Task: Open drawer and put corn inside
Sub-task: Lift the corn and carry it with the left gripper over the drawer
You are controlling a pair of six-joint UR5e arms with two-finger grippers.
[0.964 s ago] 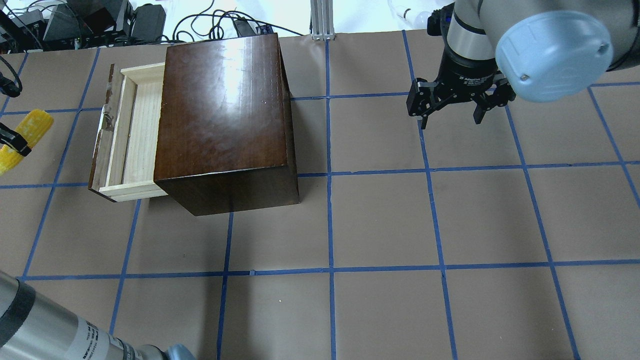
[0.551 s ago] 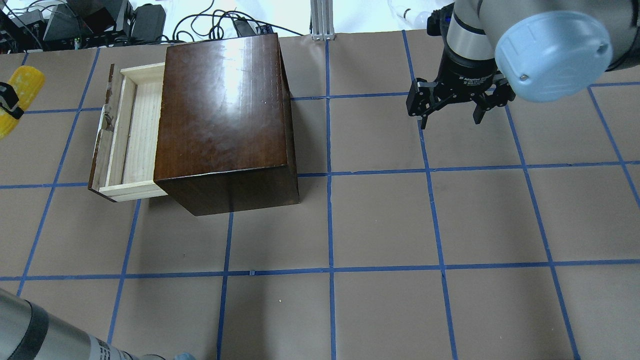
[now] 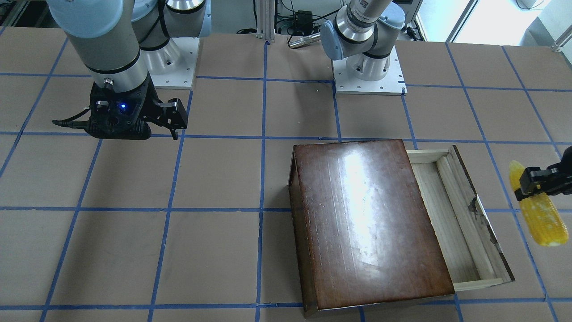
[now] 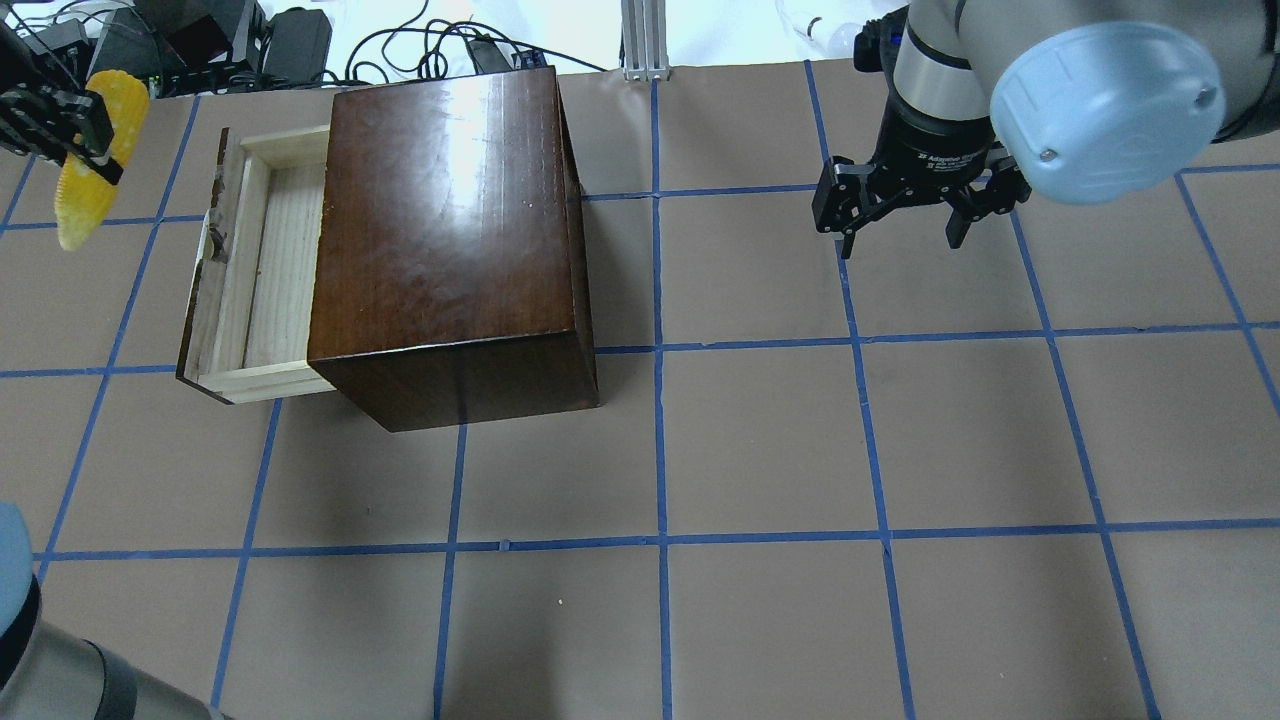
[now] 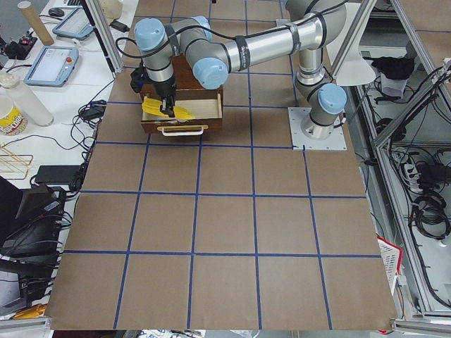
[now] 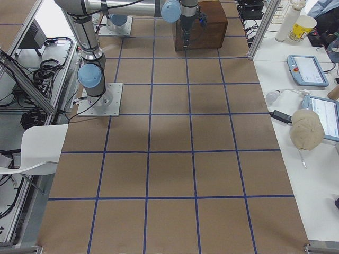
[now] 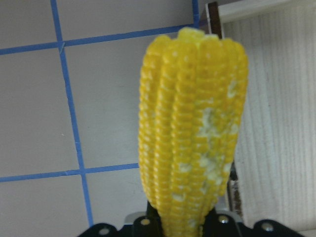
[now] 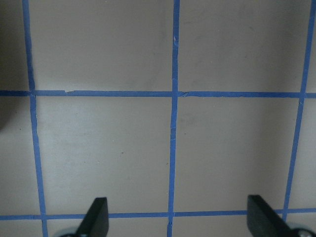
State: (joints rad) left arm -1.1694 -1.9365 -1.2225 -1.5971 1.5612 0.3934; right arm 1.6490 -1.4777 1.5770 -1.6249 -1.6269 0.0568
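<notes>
The yellow corn will go down from my left gripper onto the pale wood bottom midway [image 3: 457, 222] [image 7: 286, 148] along the open drawer, where I need to set it.
The drawer [image 4: 270, 270] stands pulled out to the left of the dark-brown box [image 4: 450, 220]; its pale wood tray is bare. It also shows in the front-facing view [image 3: 451, 219]. My left gripper [image 4: 72, 122] is shut on the yellow corn [image 4: 85, 185] and holds it in the air just left of the drawer's far corner. In the left wrist view the corn [image 7: 192, 128] fills the middle, with the drawer tray [image 7: 281, 123] to its right. My right gripper [image 4: 900, 245] is open and empty above the table at the far right, and its fingertips [image 8: 96, 219] show wide apart.
Blue tape lines grid the brown table [image 4: 760, 440]. Cables and equipment [image 4: 200, 45] lie beyond the far edge behind the box. The arms' bases [image 3: 366, 67] sit on white plates at the robot's side.
My left gripper has carried the corn away toward the far edge and then right, closer to the drawer. The right arm and the drawer have not moved.
</notes>
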